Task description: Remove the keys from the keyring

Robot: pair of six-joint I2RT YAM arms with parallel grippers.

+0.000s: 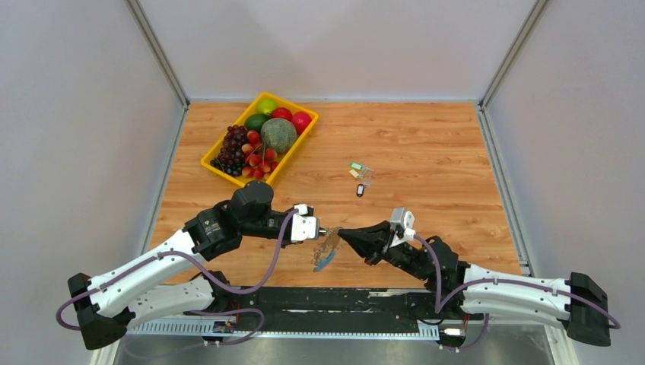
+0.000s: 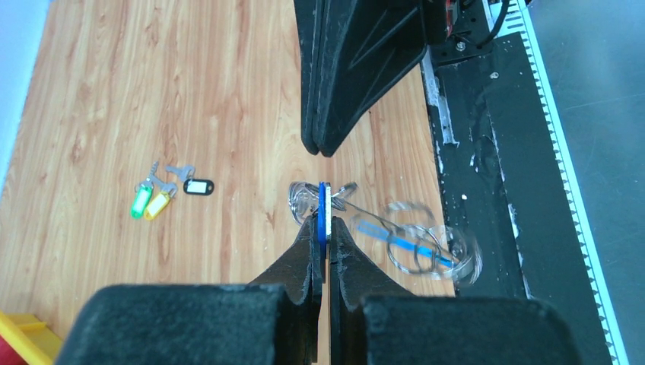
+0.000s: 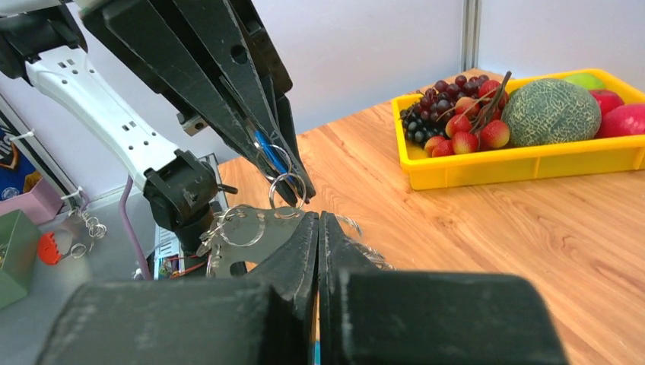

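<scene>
My right gripper will open, move closer and take that ring [image 3: 292,205], as its closed fingers are short of the small ring under the blue tag.
My left gripper [image 1: 322,228] is shut on the edge-on blue tag [image 2: 325,204] of a key, held above the table. My right gripper [image 1: 341,233] faces it tip to tip, jaws closed and empty near the silver keyring [image 1: 328,247], whose blue section [image 1: 325,263] hangs below. In the right wrist view the keyring's metal plate and loops [image 3: 242,228] sit at my closed right fingertips [image 3: 308,228], under the left gripper [image 3: 283,190]. In the left wrist view the keyring [image 2: 426,247] is blurred. Three loose keys lie on the table: green tag [image 2: 140,202], yellow tag [image 2: 157,205], black tag [image 2: 198,186].
A yellow tray [image 1: 220,166] of fruit stands at the back left and shows in the right wrist view [image 3: 487,167]. The loose keys lie mid-table [image 1: 359,173]. The black base rail [image 1: 327,300] runs along the near edge under both grippers.
</scene>
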